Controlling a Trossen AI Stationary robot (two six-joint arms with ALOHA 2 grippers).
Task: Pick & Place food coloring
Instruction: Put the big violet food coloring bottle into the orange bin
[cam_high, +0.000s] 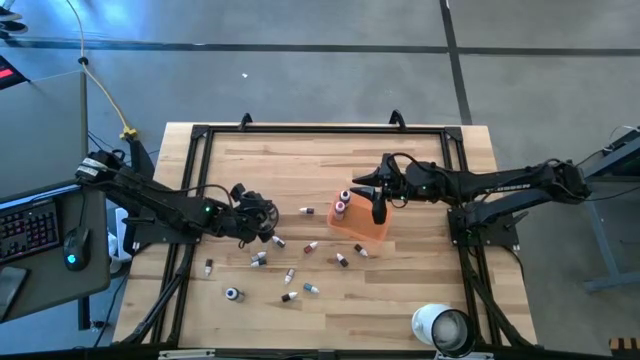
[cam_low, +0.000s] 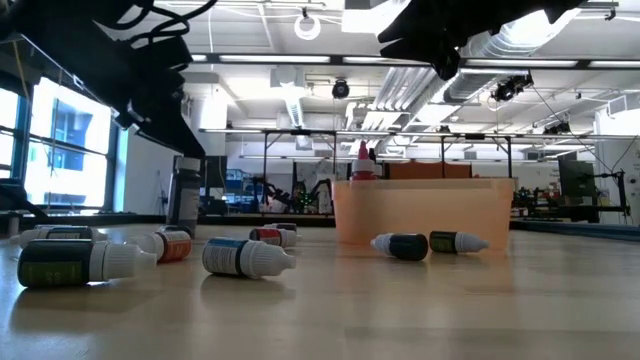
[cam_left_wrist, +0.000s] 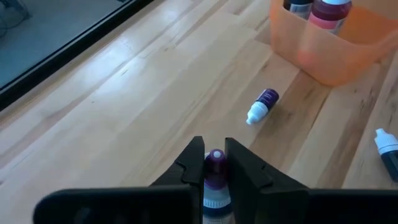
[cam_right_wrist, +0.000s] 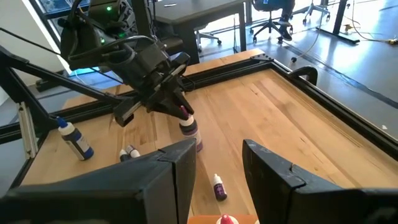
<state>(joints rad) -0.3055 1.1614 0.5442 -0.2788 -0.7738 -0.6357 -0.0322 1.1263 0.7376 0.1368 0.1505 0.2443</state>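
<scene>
My left gripper is to let go of the purple-capped bottle in the orange tray, just nearside of the two standing bottles (cam_high: 336, 218) (cam_left_wrist: 360, 32).
My left gripper (cam_high: 268, 230) (cam_left_wrist: 215, 149) hangs over the table's left-middle, shut on one small food coloring bottle (cam_left_wrist: 215, 180) with a purple cap. Several more tiny bottles (cam_high: 290, 272) (cam_low: 245, 257) lie on their sides on the wood around and near of it. The translucent orange tray (cam_high: 365, 228) (cam_low: 425, 212) sits right of centre, with two bottles (cam_high: 340, 208) standing upright inside. My right gripper (cam_high: 380, 207) (cam_right_wrist: 217, 168) hovers above the tray, open and empty. My left gripper pinches the bottle between its two fingers at the cap end (cam_left_wrist: 216, 157). The fingers slant down from the table's left side. In the right wrist view the body (cam_right_wrist: 190, 132) hangs below the fingertips (cam_right_wrist: 176, 102), and its lower end is hidden behind my right gripper's finger.
A large white open container (cam_high: 440, 328) stands at the table's near right corner. A black frame (cam_high: 200, 135) runs around the tabletop. One loose bottle (cam_left_wrist: 262, 104) lies on its side between my left gripper and the tray (cam_left_wrist: 329, 50). Bare wood lies toward the far edge.
</scene>
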